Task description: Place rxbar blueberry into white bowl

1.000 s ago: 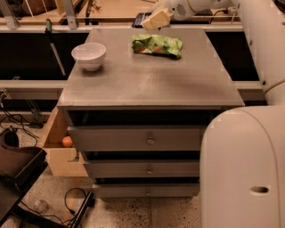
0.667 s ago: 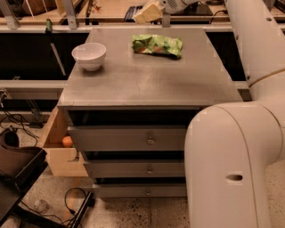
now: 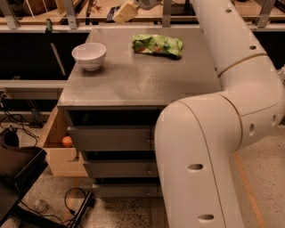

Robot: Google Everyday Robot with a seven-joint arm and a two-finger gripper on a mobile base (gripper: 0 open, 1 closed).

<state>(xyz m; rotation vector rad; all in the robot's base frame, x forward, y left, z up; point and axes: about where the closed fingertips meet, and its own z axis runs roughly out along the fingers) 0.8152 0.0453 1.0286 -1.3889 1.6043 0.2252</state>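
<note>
Next, my gripper lets go of the rxbar blueberry inside the white bowl [image 3: 89,49], toward the far rim of the bowl.
The white bowl [image 3: 89,55] stands on the left part of the grey cabinet top [image 3: 133,82]. My gripper [image 3: 124,11] is at the top of the camera view, above the far edge of the cabinet top, to the right of and beyond the bowl. Its cream fingers [image 3: 127,10] are closed on a small dark flat piece, the rxbar blueberry [image 3: 113,11], which sticks out to the left. Most of the bar is hidden by the fingers. It is held well above the surface.
A crinkled green bag [image 3: 157,45] lies at the back right of the cabinet top. My white arm [image 3: 213,133] fills the right foreground. A wooden box [image 3: 58,147] holding an orange ball [image 3: 67,141] sits at the cabinet's lower left. Cables lie on the floor.
My gripper has moved left along the far edge, from above the green bag toward the bowl's side, carrying the dark bar. The bowl and bag have not moved.
</note>
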